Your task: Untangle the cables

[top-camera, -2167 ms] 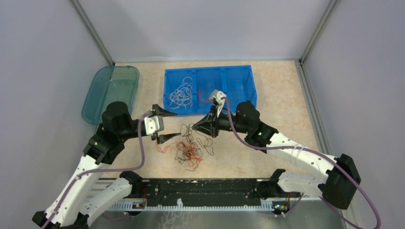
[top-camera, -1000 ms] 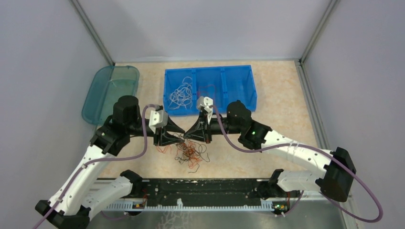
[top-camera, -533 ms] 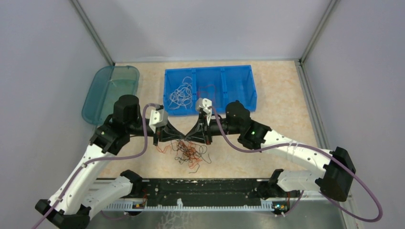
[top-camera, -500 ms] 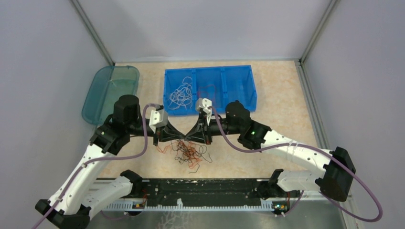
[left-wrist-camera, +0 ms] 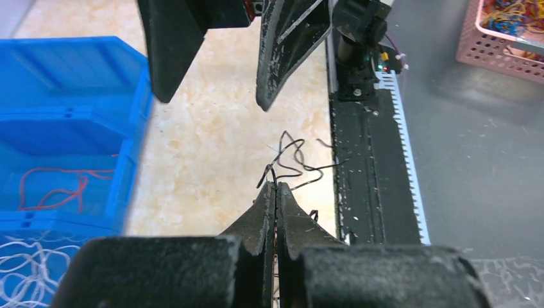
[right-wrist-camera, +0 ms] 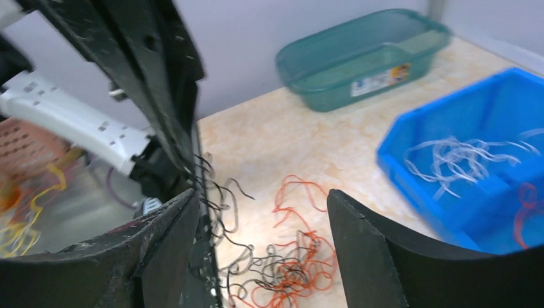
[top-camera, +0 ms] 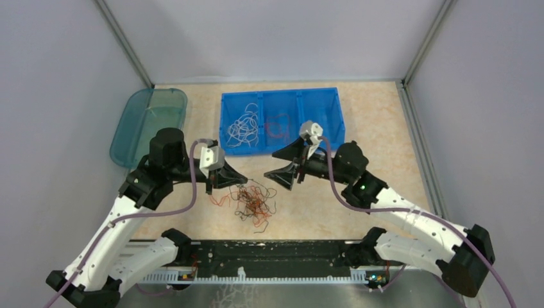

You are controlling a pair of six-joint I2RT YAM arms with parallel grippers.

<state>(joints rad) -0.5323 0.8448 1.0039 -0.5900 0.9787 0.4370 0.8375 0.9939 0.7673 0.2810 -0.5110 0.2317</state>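
Observation:
My left gripper has black cables running from it into the orange-red cables, so my right gripper will pinch a black cable (top-camera: 263, 185) to help work it loose, then let it go.
The cables (top-camera: 254, 201) lie as a tangled clump of orange-red and black wire on the table between the arms, also in the right wrist view (right-wrist-camera: 292, 269). My left gripper (top-camera: 243, 179) is shut at the clump's upper left edge. A thin black cable (left-wrist-camera: 286, 168) curls out from its pinched tips (left-wrist-camera: 276, 188). My right gripper (top-camera: 271, 166) stands open just right of the clump, well above the table, with nothing between its fingers (right-wrist-camera: 362, 237). Loose white cables (top-camera: 242, 128) and a red one (top-camera: 277, 123) lie in the blue bin (top-camera: 321, 96).
The blue bin with three compartments stands behind the clump. A teal tub (top-camera: 149, 122) sits at the back left. A black rail (top-camera: 269, 251) runs along the table's near edge. A pink basket (left-wrist-camera: 507, 32) of coloured wires stands off the table.
My right gripper has opened and pulled back to the right, away from the left gripper's tips. The left gripper closed less than a second ago and has stayed shut at the clump.

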